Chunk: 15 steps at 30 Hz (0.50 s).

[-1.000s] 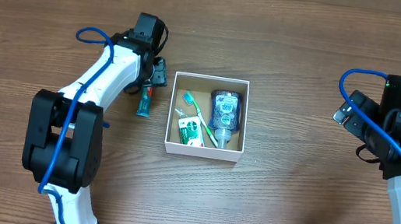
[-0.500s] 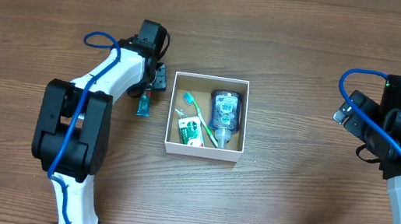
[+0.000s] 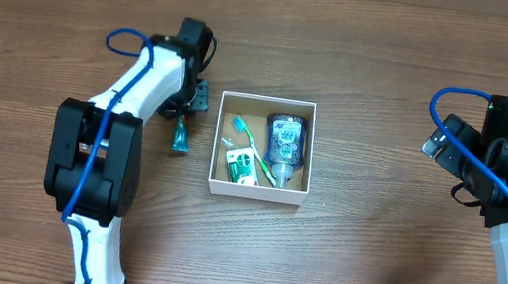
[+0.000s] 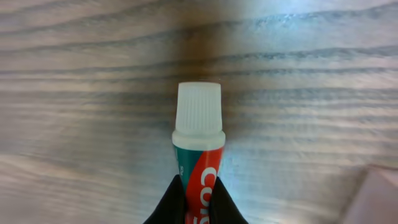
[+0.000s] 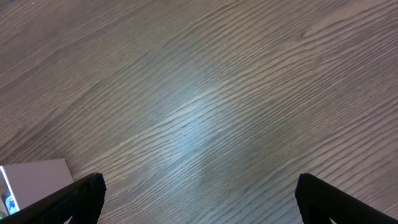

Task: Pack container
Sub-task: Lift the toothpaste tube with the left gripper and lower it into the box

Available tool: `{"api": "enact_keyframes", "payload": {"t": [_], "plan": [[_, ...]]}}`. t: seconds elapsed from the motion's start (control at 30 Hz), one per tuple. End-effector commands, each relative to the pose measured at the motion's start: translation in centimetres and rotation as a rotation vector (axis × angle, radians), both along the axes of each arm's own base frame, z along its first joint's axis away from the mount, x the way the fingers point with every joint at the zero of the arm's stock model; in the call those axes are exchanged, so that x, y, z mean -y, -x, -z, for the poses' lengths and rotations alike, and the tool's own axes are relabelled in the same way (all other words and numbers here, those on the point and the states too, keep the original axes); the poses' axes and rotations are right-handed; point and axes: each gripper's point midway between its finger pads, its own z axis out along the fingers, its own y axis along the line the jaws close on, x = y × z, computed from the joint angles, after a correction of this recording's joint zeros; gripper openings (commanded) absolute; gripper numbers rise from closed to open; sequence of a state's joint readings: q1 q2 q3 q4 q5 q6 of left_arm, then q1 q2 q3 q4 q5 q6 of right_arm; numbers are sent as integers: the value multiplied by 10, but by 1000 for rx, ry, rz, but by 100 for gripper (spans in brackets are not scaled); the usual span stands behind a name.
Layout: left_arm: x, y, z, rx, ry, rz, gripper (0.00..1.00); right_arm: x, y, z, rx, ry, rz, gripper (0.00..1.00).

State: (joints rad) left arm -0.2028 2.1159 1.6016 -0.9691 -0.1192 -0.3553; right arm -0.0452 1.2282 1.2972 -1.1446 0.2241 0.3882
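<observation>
My left gripper will let go of the red-and-green tube so that it rests over the green toothbrush [image 3: 260, 145] beside the blue bottle.
The container [image 3: 257, 193], a small white-walled box with a brown inside, stands mid-table and holds a green toothbrush [image 3: 252, 143], a green-and-white packet [image 3: 240, 167] and a blue bottle [image 3: 285, 139]. Left of it a toothpaste tube [image 3: 180, 135] is held in my left gripper. In the left wrist view my left gripper [image 4: 199, 200] is shut on the red-and-green tube [image 4: 200, 165] just below its white cap [image 4: 199, 114]. My right gripper [image 5: 199, 193] stands wide open over bare wood with nothing between its fingers, far right of the container.
The table is brown wood. A corner of the container [image 5: 34, 180] shows at the lower left of the right wrist view and another corner of the container [image 4: 380, 198] at the lower right of the left wrist view. The right arm [image 3: 497, 146] stays at the right edge.
My left gripper has closed on the toothpaste tube, and the left arm has shifted a little. The right arm has not moved.
</observation>
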Motion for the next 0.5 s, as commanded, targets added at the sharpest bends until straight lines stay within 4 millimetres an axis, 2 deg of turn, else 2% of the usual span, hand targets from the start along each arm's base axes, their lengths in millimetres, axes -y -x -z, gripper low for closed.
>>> {"api": "enact_keyframes", "payload": {"t": [0.0,0.17,0.3,0.4,0.47], "plan": [[6,-24,-56,98,7,-33,4,2,-2,-8,23,6,9,100],[25,-14,-122,198,48,-46,4,2,-2,-8,23,6,9,100],[56,14,-175,276,118,27,5,2,-2,-8,23,6,9,100],[79,35,-198,307,146,79,7,2,-2,-8,23,6,9,100],[100,52,-204,298,161,109,7,2,-2,-8,23,6,9,100]]}}
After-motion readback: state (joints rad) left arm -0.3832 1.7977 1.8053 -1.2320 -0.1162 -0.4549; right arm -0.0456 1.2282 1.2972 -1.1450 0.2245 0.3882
